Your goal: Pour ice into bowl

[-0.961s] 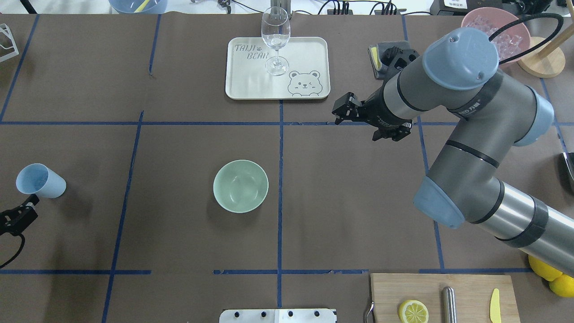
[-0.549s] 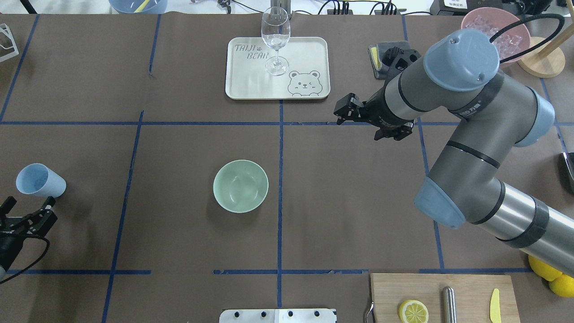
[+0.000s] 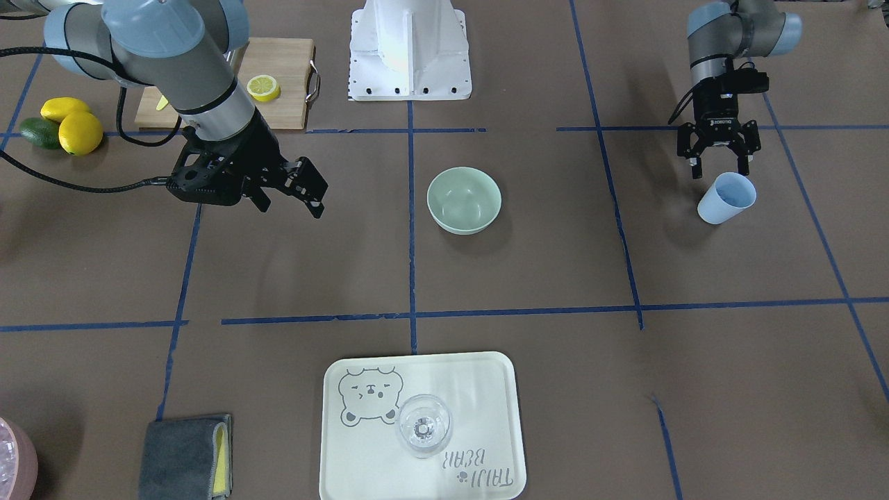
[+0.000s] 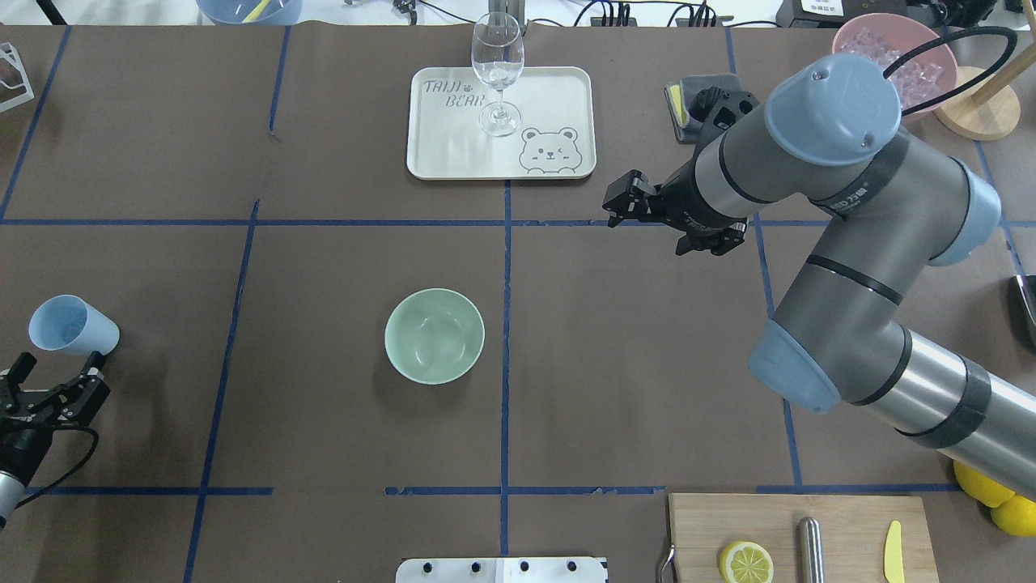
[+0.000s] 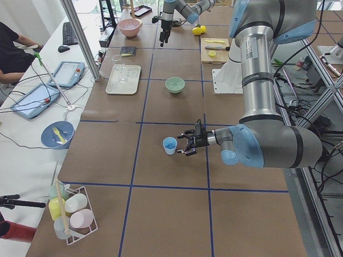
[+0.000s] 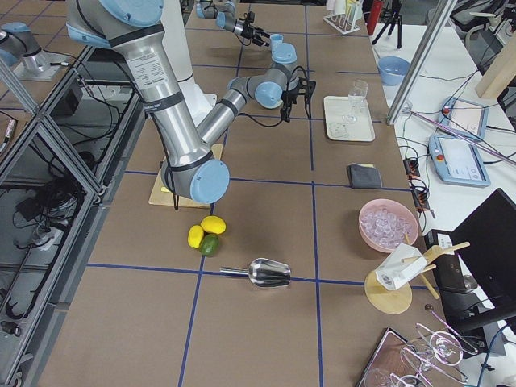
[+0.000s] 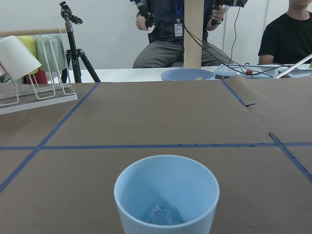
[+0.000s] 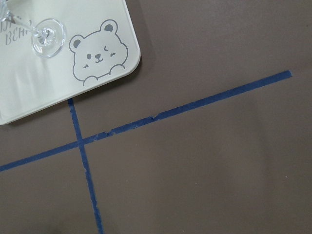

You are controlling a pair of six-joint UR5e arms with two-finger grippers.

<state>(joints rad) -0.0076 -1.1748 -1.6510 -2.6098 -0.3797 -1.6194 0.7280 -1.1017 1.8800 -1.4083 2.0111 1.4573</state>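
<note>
My left gripper needs to close around the body of the light blue cup point(image 3: 712, 207) point(image 7: 206, 226), below its rim, since the ice cubes inside it should go into the bowl.
The pale mint-green bowl point(image 4: 435, 336) stands empty at the table's middle, and it also shows in the front view point(image 3: 464, 200). A light blue cup point(image 4: 73, 325) stands at the far left. The left wrist view shows a few clear ice cubes point(image 7: 158, 214) at the bottom of the cup point(image 7: 165, 195). My left gripper point(image 4: 63, 368) is open just short of the cup, not touching it, and it shows in the front view point(image 3: 720, 173). My right gripper point(image 4: 611, 209) hangs open and empty above the table, right of the tray.
A cream bear tray point(image 4: 453, 154) holds a clear wine glass point(image 4: 497, 73) at the back middle. A pink tub point(image 4: 858, 36) of ice sits back right, a grey cloth point(image 4: 688, 97) nearby. A cutting board point(image 4: 842, 518) with a lemon half point(image 4: 745, 562) lies front right.
My left gripper has moved right, further into view, and now shows both fingers spread, just short of the blue cup. The right arm has barely shifted.
</note>
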